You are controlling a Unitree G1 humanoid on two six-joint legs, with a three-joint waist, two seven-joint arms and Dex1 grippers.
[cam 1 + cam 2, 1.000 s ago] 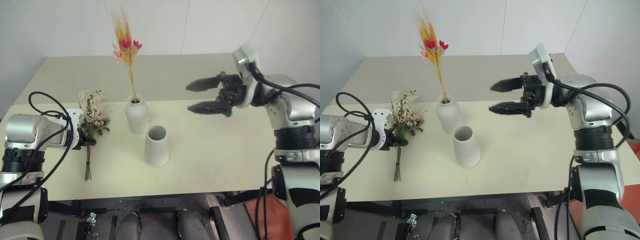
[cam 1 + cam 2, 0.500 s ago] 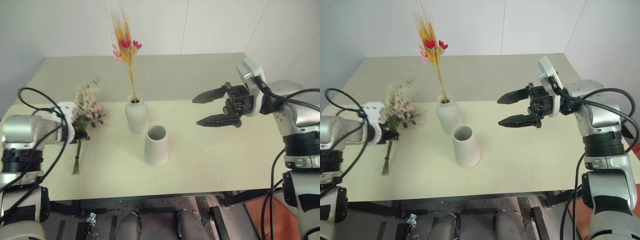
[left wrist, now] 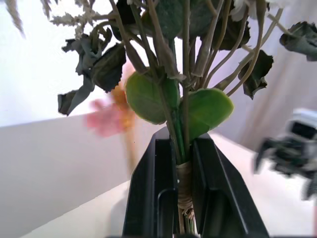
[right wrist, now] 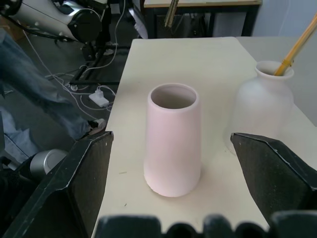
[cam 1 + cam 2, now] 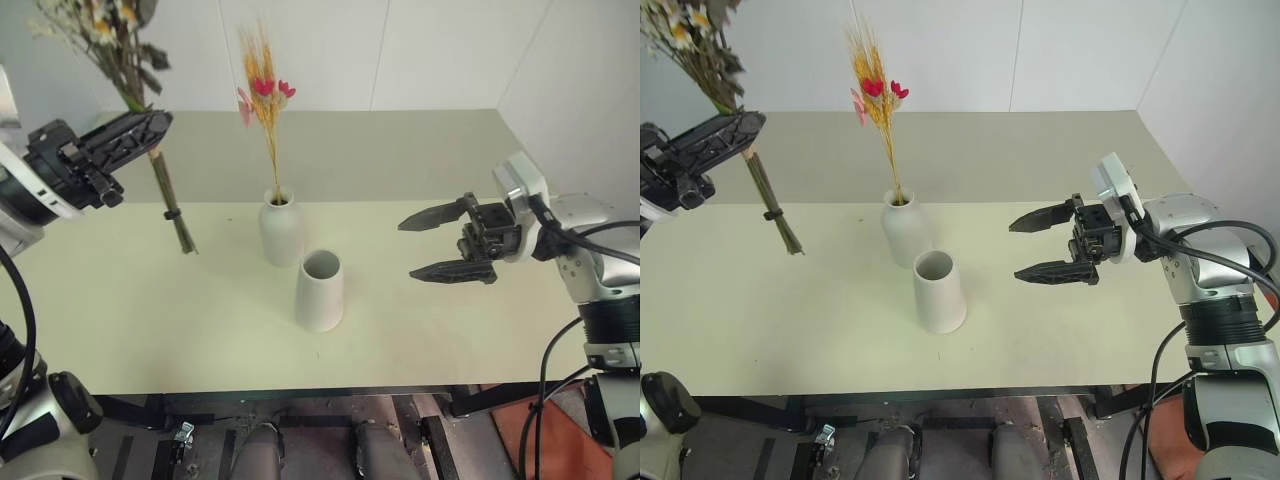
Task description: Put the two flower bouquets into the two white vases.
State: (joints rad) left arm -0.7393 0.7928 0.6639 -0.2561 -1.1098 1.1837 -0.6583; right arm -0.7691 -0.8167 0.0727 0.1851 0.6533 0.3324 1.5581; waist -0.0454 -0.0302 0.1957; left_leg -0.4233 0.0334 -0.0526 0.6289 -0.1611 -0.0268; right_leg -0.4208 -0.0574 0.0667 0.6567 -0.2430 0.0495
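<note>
I will release the bushy bouquet from my left gripper in the wide-mouthed white vase (image 5: 321, 265), in front of the bottle-shaped one.
My left gripper (image 5: 148, 126) is shut on the stems of the bushy bouquet (image 5: 112, 35) and holds it high above the table's left side. Its blooms point up and its tied stem ends (image 5: 178, 228) hang clear of the table. In the left wrist view the fingers (image 3: 149, 194) clamp the bound stems (image 3: 182, 171). The slim bouquet (image 5: 265, 95) stands in the bottle-shaped white vase (image 5: 281, 230). In front of it stands the wide-mouthed white vase (image 5: 319, 291), with nothing in it. My right gripper (image 5: 406, 249) hovers open to the right of the vases, pointing at them.
The pale table (image 5: 130, 320) has a second table (image 5: 400, 150) butted behind it, against a white wall. In the right wrist view a person's leg (image 4: 29, 94) and cables (image 4: 96, 94) show beside the table's front edge.
My left gripper has closed on the bushy bouquet and lifted it off the table, swinging it upright. My right gripper has dropped a little and drawn back to the right, still open.
</note>
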